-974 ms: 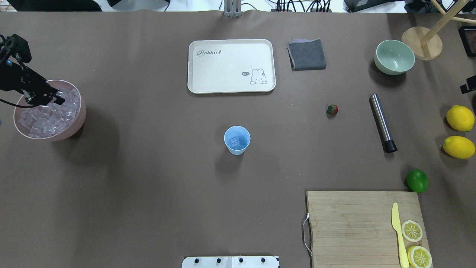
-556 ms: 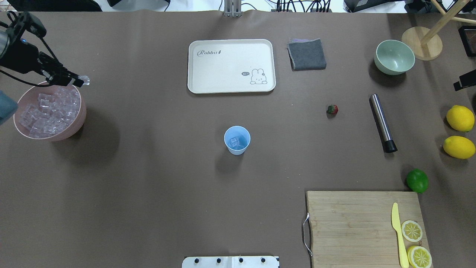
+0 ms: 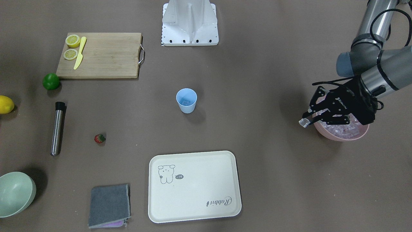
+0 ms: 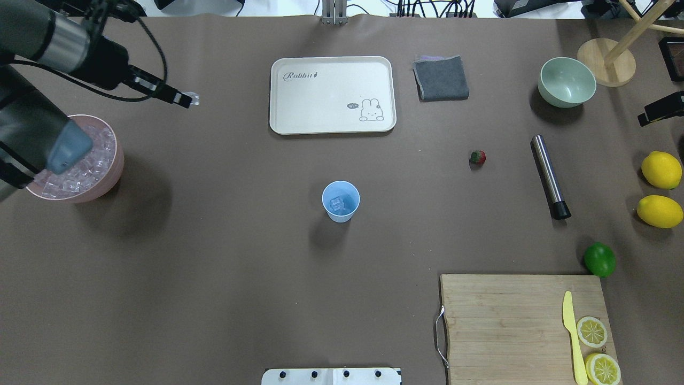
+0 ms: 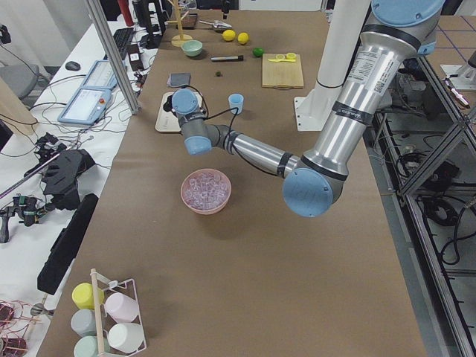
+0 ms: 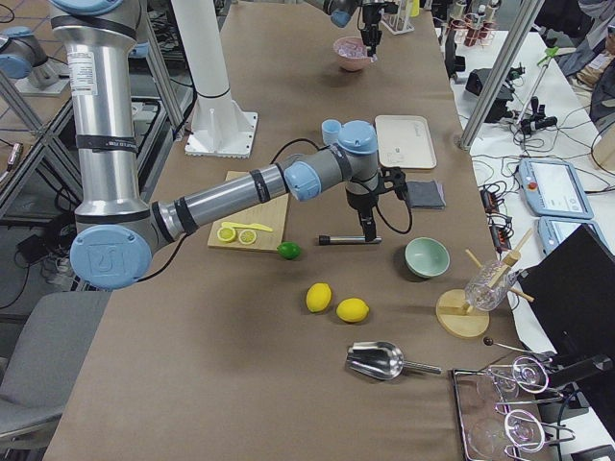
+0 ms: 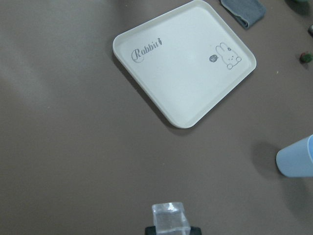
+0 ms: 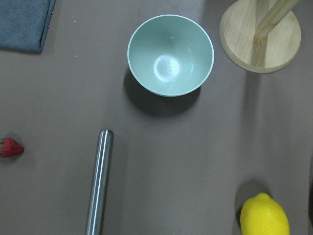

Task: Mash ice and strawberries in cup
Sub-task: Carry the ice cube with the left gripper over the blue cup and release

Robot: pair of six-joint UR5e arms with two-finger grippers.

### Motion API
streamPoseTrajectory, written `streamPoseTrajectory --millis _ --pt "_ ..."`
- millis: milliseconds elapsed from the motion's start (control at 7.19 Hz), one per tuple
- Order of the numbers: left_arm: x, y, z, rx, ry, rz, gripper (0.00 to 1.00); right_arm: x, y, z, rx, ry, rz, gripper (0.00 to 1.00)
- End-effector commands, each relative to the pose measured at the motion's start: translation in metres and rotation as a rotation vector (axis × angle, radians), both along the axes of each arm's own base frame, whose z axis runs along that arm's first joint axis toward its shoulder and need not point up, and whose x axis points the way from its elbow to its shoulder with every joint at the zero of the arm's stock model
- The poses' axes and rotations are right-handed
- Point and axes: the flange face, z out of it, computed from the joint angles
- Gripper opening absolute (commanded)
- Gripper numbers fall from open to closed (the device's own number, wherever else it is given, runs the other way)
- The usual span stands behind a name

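My left gripper needs to let go of the clear ice cube above the light blue cup [image 3: 187, 102], so that it drops in with the ice cube that is in there.
My left gripper [image 4: 187, 100] is shut on one clear ice cube [image 4: 194, 99], held in the air to the right of and beyond the pink bowl [image 4: 115, 174]. The cube also shows at the bottom of the left wrist view [image 7: 169, 219] and in the front view [image 3: 303, 122]. The pink bowl holds a heap of ice [image 4: 80, 171]. The light blue cup [image 4: 341, 201] stands upright mid-table with one ice cube [image 4: 336, 203] inside. The strawberry [image 4: 477, 157] lies right of the cup. My right gripper [image 4: 660, 109] shows only partly at the right edge; its jaws are wide open.
A white rabbit tray [image 4: 332, 94] lies beyond the cup, with a grey cloth [image 4: 441, 78] and pale green bowl [image 4: 566, 82] to its right. A steel muddler [image 4: 550, 176], a lime [image 4: 599, 259], two lemons [image 4: 661, 169] and a cutting board [image 4: 513, 326] with knife and lemon slices fill the right side.
My left gripper has risen out of the pink bowl with an ice cube and moved right, away from the bowl. The right gripper has edged in from the right.
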Motion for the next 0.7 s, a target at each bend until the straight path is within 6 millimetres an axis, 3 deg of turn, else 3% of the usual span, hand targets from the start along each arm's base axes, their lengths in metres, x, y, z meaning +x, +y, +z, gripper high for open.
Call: streamPoseTrajectory --millis 0,278,556 --pt "0.088 0.03 -0.058 -0.067 0.052 -0.084 0.0 -0.001 0.001 -0.002 0.011 0.017 0.005 1.0" --pt "0.138 0.072 -0.093 -0.088 0.11 -0.122 0.0 -0.005 0.001 -0.001 0.011 0.017 -0.001 1.0" --pt "0.185 0.118 -0.112 -0.067 0.151 -0.167 0.0 -0.004 0.001 -0.002 0.015 0.021 0.002 1.0"
